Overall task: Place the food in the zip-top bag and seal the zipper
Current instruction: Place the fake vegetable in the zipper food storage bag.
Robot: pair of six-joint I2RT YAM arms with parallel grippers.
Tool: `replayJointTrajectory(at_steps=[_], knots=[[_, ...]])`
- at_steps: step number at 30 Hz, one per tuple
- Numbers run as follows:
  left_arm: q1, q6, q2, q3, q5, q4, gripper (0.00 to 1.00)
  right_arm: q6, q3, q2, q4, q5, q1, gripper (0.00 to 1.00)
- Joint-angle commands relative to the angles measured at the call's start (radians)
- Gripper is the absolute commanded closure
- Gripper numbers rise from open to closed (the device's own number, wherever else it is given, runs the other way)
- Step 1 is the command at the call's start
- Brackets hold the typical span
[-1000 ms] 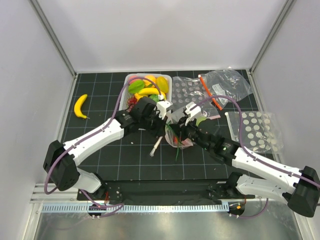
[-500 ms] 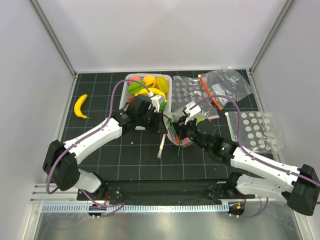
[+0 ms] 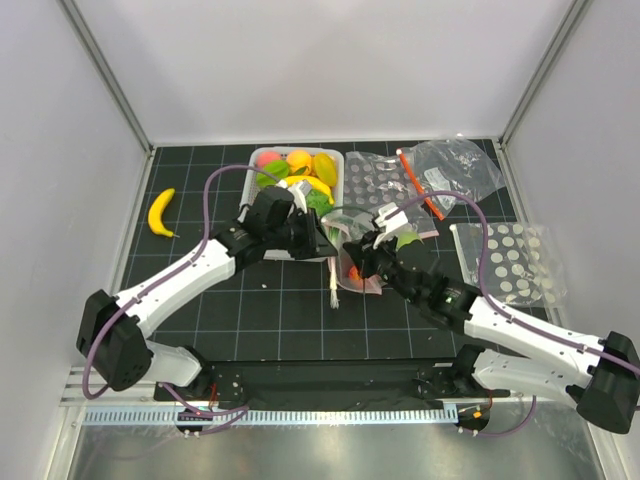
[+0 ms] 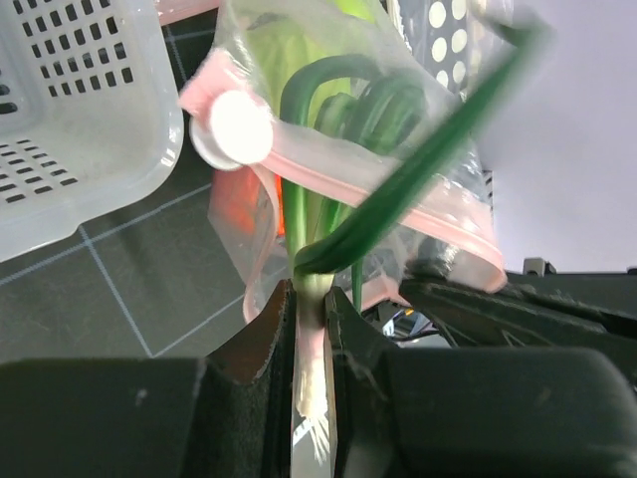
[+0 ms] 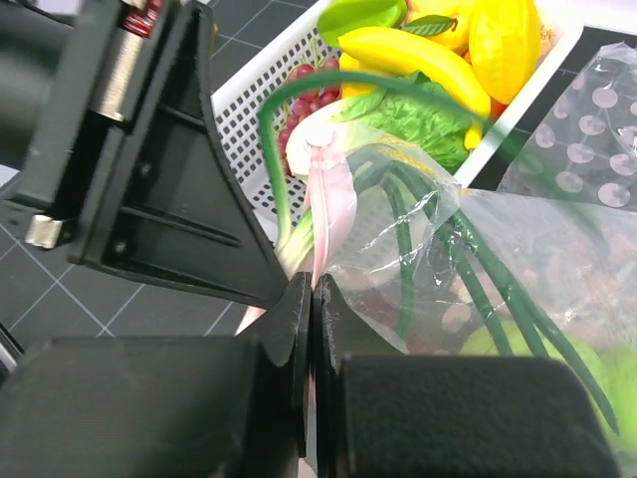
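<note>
A long green leaf pokes out across the pink zipper, so my left gripper needs to let go of the stalk inside the bag and take (image 4: 463, 127) that leaf before sealing.
My left gripper (image 4: 311, 329) is shut on the pale stalk of a toy green onion (image 4: 311, 284). Its green leaves bend into the mouth of the zip-top bag (image 4: 418, 189), past the pale pink zipper (image 4: 328, 171). From above, the onion's white end (image 3: 333, 291) hangs below my left gripper (image 3: 326, 244). The bag (image 3: 366, 268) stands at the table's middle with red and green food inside. My right gripper (image 5: 313, 299) is shut on the zipper (image 5: 333, 194) at the bag's edge. More food, including bananas (image 5: 408, 55) and lettuce (image 5: 423, 115), fills the white basket (image 3: 256, 160).
A loose yellow banana (image 3: 160, 212) lies at the far left of the mat. Behind the bag lie a dotted bag (image 3: 372, 180) and a clear bag with an orange-red strip (image 3: 450, 168). Another dotted bag (image 3: 512, 258) lies at the right.
My left gripper has raised and turned the green onion at the bag's mouth, and the leaves now reach inside. The right gripper has kept its hold on the zipper and shifted slightly.
</note>
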State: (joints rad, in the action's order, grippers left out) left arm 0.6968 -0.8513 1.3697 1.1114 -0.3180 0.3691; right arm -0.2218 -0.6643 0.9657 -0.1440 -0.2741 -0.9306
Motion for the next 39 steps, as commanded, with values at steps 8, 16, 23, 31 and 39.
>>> replayJointTrajectory(at_steps=[8, 16, 23, 31, 39], knots=[[-0.008, -0.147, 0.054, -0.06, 0.065, -0.257, 1.0, -0.031, 0.022, -0.016, -0.121, 0.036, -0.03, 0.99], [0.012, -0.074, 0.048, -0.085, 0.328, -0.297, 1.0, -0.088, 0.045, -0.077, -0.143, 0.047, -0.028, 0.99], [0.16, 0.0, 0.071, -0.084, 0.552, -0.364, 1.0, -0.218, 0.055, -0.097, -0.163, -0.045, -0.03, 0.99], [0.282, 0.13, 0.078, -0.047, 0.58, -0.42, 0.91, -0.298, 0.095, -0.174, -0.146, -0.308, -0.03, 0.99], [0.394, 0.241, 0.223, 0.093, 0.692, -0.3, 0.8, -0.338, 0.144, -0.288, -0.111, -0.543, -0.013, 0.99]])
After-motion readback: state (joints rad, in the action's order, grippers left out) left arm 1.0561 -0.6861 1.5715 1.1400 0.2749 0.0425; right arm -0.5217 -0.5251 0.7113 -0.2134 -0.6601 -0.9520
